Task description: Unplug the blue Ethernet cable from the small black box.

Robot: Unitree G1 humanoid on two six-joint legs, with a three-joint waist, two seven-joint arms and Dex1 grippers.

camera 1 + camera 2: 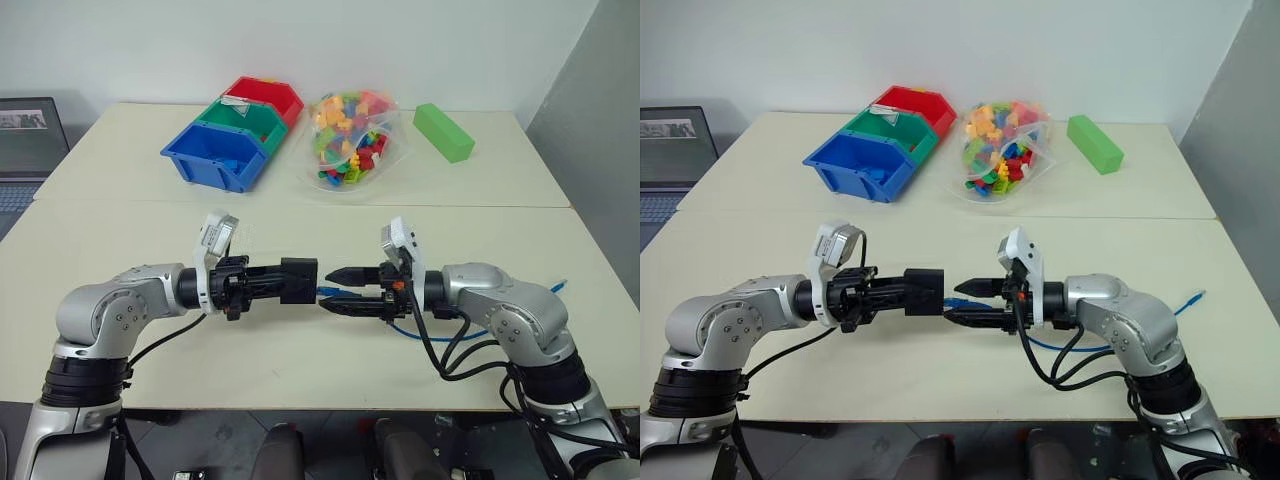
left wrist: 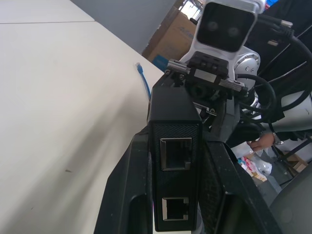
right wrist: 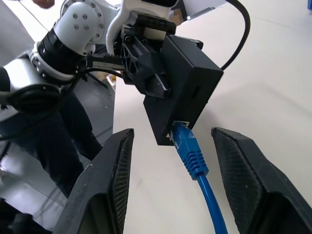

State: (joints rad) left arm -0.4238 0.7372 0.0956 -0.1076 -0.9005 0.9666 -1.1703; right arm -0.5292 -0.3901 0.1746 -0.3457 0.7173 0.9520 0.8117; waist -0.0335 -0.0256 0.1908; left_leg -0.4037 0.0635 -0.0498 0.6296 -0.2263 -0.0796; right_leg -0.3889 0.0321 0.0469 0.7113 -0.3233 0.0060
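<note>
The blue Ethernet cable's plug sits at a slant between the fingers of the robot's right gripper, so that gripper should turn in line and close on the plug (image 3: 183, 135) beside its port.
My left gripper (image 1: 272, 281) is shut on the small black box (image 1: 298, 280) and holds it level above the table's front half. In the left wrist view the box (image 2: 173, 146) sits between the fingers (image 2: 127, 185) with two empty ports facing the camera. The blue Ethernet cable (image 3: 191, 153) has its plug in a port on the box's (image 3: 183, 92) far end. My right gripper (image 1: 331, 289) points at the box, open, with one finger (image 3: 109, 180) on each side of the plug and not touching it. The cable trails under the right arm to its free end (image 1: 1195, 297).
Blue (image 1: 215, 155), green and red bins stand in a row at the back. Beside them are a clear bag of coloured bricks (image 1: 350, 140) and a green block (image 1: 443, 132). A laptop (image 1: 25, 140) sits off the table's left. A seam (image 1: 300, 203) crosses the table.
</note>
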